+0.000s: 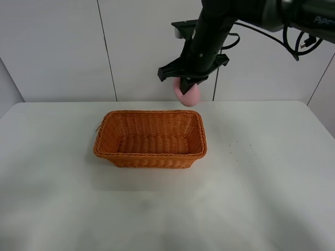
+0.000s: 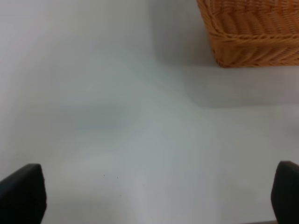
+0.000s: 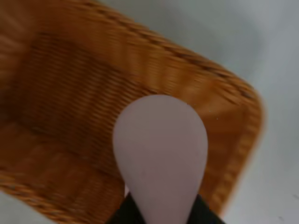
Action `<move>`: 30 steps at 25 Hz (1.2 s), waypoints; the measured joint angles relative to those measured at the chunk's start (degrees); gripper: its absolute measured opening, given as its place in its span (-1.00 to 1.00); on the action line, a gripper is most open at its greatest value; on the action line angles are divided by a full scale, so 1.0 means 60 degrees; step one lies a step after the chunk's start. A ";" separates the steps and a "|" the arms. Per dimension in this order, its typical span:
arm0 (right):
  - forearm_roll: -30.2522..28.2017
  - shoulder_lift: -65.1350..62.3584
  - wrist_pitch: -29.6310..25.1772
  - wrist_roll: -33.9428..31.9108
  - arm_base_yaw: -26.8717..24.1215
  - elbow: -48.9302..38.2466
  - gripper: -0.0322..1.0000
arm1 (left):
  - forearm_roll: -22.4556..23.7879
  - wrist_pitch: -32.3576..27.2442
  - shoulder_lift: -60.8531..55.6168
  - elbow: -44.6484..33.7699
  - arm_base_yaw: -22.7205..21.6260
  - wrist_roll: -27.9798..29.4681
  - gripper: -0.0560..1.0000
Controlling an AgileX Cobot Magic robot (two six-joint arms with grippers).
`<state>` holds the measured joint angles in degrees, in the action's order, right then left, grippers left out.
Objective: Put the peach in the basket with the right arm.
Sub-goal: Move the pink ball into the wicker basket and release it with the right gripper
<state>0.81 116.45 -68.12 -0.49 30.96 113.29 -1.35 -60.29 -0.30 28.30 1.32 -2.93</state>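
Observation:
The robot's right gripper should release the peach on the middle of the wicker basket's bottom (image 1: 150, 141) (image 3: 96, 110).
The orange-brown wicker basket (image 1: 151, 138) stands in the middle of the white table, with nothing inside it. My right gripper (image 1: 187, 88) hangs well above the basket's far right corner, shut on the pale-pink peach (image 1: 187, 95). In the right wrist view the peach (image 3: 160, 153) fills the middle, with the basket's (image 3: 70, 102) inside and rim below it. The left wrist view shows a corner of the basket (image 2: 252, 32) and my left gripper's two dark fingertips (image 2: 22, 193) far apart over bare table; that arm is out of the exterior high view.
The white table (image 1: 261, 178) stretches around the basket on all sides. A white panelled wall (image 1: 57, 52) stands behind the table's far edge. Black cables (image 1: 293, 39) trail from the right arm at the upper right.

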 joint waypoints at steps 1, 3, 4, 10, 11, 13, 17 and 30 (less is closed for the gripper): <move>0.0000 0.0010 0.0131 0.0000 0.0222 0.0000 -0.93 | 0.0000 0.0000 0.0000 0.0000 0.0000 0.0000 0.98; 0.0010 0.0093 0.0439 -0.0009 0.0577 0.0000 -0.93 | 0.0000 0.0000 0.0000 0.0000 0.0000 0.0000 0.98; 0.0018 0.0168 0.0615 -0.0019 0.0741 0.0000 -0.93 | 0.0000 0.0000 0.0000 0.0000 0.0000 0.0000 0.98; -0.0006 0.1018 0.1565 -0.0077 0.1369 0.0000 -0.93 | 0.0000 0.0000 0.0000 0.0000 0.0000 0.0000 0.98; -0.0006 0.1225 0.1799 -0.0077 0.1406 0.0000 -0.93 | 0.0000 0.0000 0.0000 0.0000 0.0000 0.0000 0.98; -0.0006 0.1626 0.2121 -0.0077 0.1439 0.0000 -0.93 | 0.0000 0.0000 0.0000 0.0000 0.0000 0.0000 0.98; -0.0006 0.2516 0.2671 -0.0080 0.1439 0.0000 -0.93 | 0.0000 0.0000 0.0000 0.0000 0.0000 0.0000 0.98; 0.0048 0.3303 0.3029 -0.0605 0.1429 0.0000 -0.16 | 0.0000 0.0000 0.0000 0.0000 0.0000 0.0000 0.98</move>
<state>1.10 136.26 -49.94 -4.12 39.53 113.29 -1.35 -60.29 -0.30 28.30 1.32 -2.93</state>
